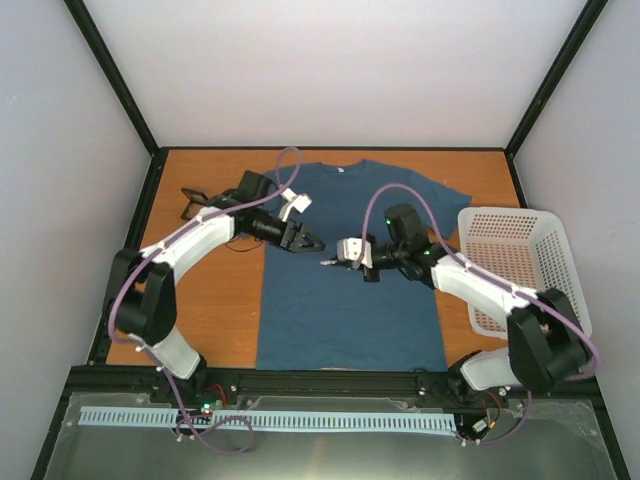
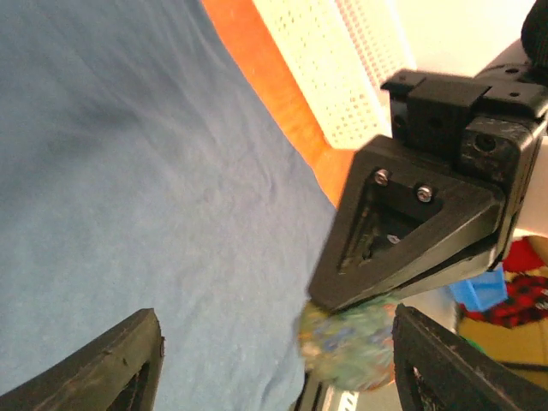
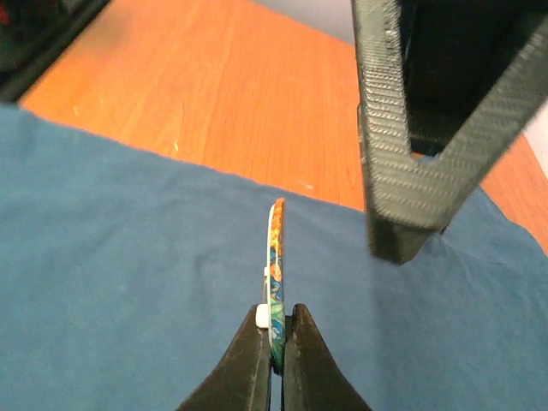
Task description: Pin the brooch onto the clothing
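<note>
The robot's right gripper pinches the brooch across its flat sides, so the left gripper should take the brooch's free edge point(image 3: 277, 214) before the right gripper opens and turns.
The teal-blue T-shirt point(image 1: 345, 290) lies flat on the wooden table, neck at the far side. My right gripper point(image 3: 278, 318) is shut on the brooch point(image 3: 276, 257), a small round disc patterned in green, blue and orange. It holds the brooch edge-up a little above the shirt's chest. In the top view the right gripper point(image 1: 332, 262) points left. My left gripper point(image 1: 312, 243) is open just beside it. In the left wrist view the brooch point(image 2: 351, 347) is blurred, between the open fingers point(image 2: 128, 364), close to the right one. The shirt point(image 2: 154, 188) fills the left part of that view.
A white mesh basket point(image 1: 520, 262) stands at the right, by the shirt's sleeve. A small black angular holder point(image 1: 192, 203) sits on bare wood at the far left. Black frame posts and grey walls bound the table. Purple cables loop over both arms.
</note>
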